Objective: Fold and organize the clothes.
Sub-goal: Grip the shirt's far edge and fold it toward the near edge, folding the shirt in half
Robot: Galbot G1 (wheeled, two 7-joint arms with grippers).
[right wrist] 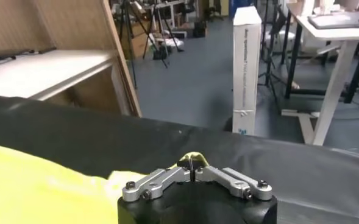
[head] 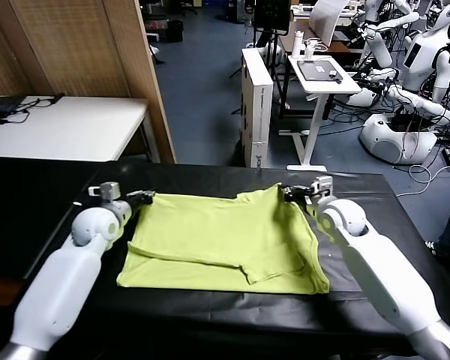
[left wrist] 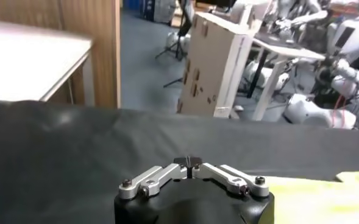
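The robot's left gripper needs to release the T-shirt's far corner on the near part of the T-shirt, just inside the T-shirt's near corner (head: pixel 133 273).
The lime yellow-green T-shirt (head: pixel 225 240) lies on the black table cover (head: pixel 37 202), with its far part doubled over the near part. My left gripper (head: pixel 147 197) is at the shirt's far left corner, jaws shut, and the corner meets its tips. In the left wrist view (left wrist: pixel 190 161) the shirt (left wrist: pixel 325 195) shows beside the gripper. My right gripper (head: pixel 289 192) is at the far right corner, shut on a bit of the fabric. In the right wrist view (right wrist: pixel 192 160) that bit peeks out at its tips, and the shirt (right wrist: pixel 39 189) spreads beside it.
The black cover's far edge (head: pixel 210 166) runs just beyond both grippers. A white table (head: pixel 67 124) and a wooden partition (head: pixel 97 52) stand at the far left. A tall white box (head: pixel 256 105), a small white desk (head: pixel 322 75) and other robots (head: pixel 405 82) stand beyond.
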